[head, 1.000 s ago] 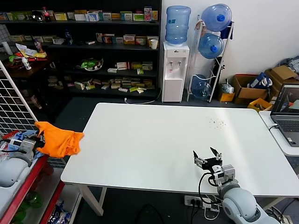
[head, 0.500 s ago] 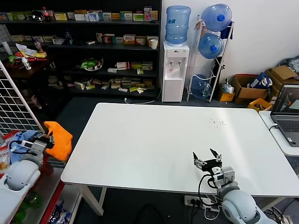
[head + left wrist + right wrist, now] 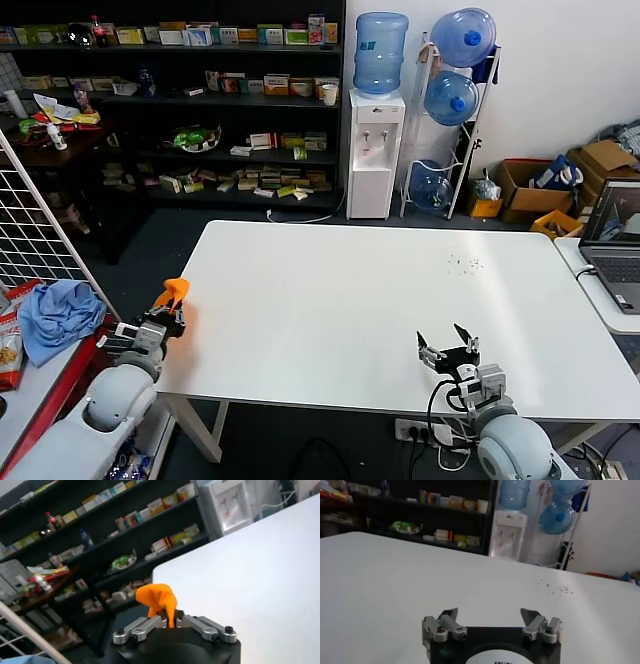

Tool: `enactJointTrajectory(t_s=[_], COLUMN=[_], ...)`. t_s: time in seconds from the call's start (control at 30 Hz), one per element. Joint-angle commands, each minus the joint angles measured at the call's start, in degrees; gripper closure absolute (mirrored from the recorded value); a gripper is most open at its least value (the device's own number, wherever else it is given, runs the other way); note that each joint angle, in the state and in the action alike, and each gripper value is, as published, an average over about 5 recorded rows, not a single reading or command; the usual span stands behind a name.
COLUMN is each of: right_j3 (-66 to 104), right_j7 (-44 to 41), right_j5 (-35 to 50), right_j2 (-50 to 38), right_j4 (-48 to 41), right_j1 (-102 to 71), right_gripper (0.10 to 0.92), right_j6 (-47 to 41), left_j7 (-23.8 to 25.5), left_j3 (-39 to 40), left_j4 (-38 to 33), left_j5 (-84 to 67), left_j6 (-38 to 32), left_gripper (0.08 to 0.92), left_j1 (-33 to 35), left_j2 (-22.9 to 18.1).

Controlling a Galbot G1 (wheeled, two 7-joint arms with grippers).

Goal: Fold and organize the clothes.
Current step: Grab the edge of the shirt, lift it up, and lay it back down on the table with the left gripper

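Next, the left gripper releases the orange T-shirt on the near half of the white table (image 3: pixel 329 332), midway toward the right gripper. The T-shirt is now at the table's edge.
My left gripper (image 3: pixel 172 312) is at the white table's (image 3: pixel 360 300) left edge, shut on the orange T-shirt (image 3: pixel 172 293). Only a small orange bunch of it shows above the fingers; the rest is hidden behind my arm. In the left wrist view the orange fabric (image 3: pixel 159 599) sticks up pinched between the closed fingers of the left gripper (image 3: pixel 170 623). My right gripper (image 3: pixel 447 347) rests open and empty over the table's near right part; it shows the same in the right wrist view (image 3: pixel 490 615).
A light blue cloth (image 3: pixel 58 315) lies on the red cart (image 3: pixel 30 395) at my left, beside a white wire rack (image 3: pixel 35 230). A laptop (image 3: pixel 615 250) sits on a side table at far right. Shelves and water bottles stand behind.
My left gripper has carried the orange T-shirt from beside the cart rightwards to the table's left edge. The hanging shirt is now mostly hidden. The right arm has barely moved.
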Motion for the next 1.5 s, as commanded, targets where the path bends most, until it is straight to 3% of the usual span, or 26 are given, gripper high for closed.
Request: enactJointTrajectory(t_s=[0.03,0.63,0.97,1.33,1.5], right_j3=[0.23,4.14,6.93,7.96,8.26], right_j7=[0.19,-0.46,-0.98,-1.11,-1.59], right_j5=[-0.35,-0.3,0.35,0.57,0.42], right_j2=[-0.34,-2.03,-3.09,-3.13,-2.8], right_j4=[0.27,0.55,0.77,-0.03,-1.11], right_j1=[-0.82,-3.34,-4.83,-4.89,-4.83], right_gripper=[0.203,0.203,0.203,0.203,0.203], right_j6=[-0.29,1.06,1.72,2.08,2.67], left_j7=[-3.85,-8.34,-9.9,-7.61,-4.04], left_j3=[5.84,14.54,19.72,21.66,21.92], left_j4=[-5.1,4.34,9.8,16.63,15.67], left_j5=[-3.42,-0.04,0.93,0.57,0.92], left_j6=[1.09,-2.82,-7.52,-17.11,-24.82], left_gripper=[0.853,0.853,0.853,0.846,0.735], left_j1=[-0.44,-2.06,-3.05,-5.6,-5.72], left_j2=[-7.83,-33.6,-44.55,-46.25,-46.07])
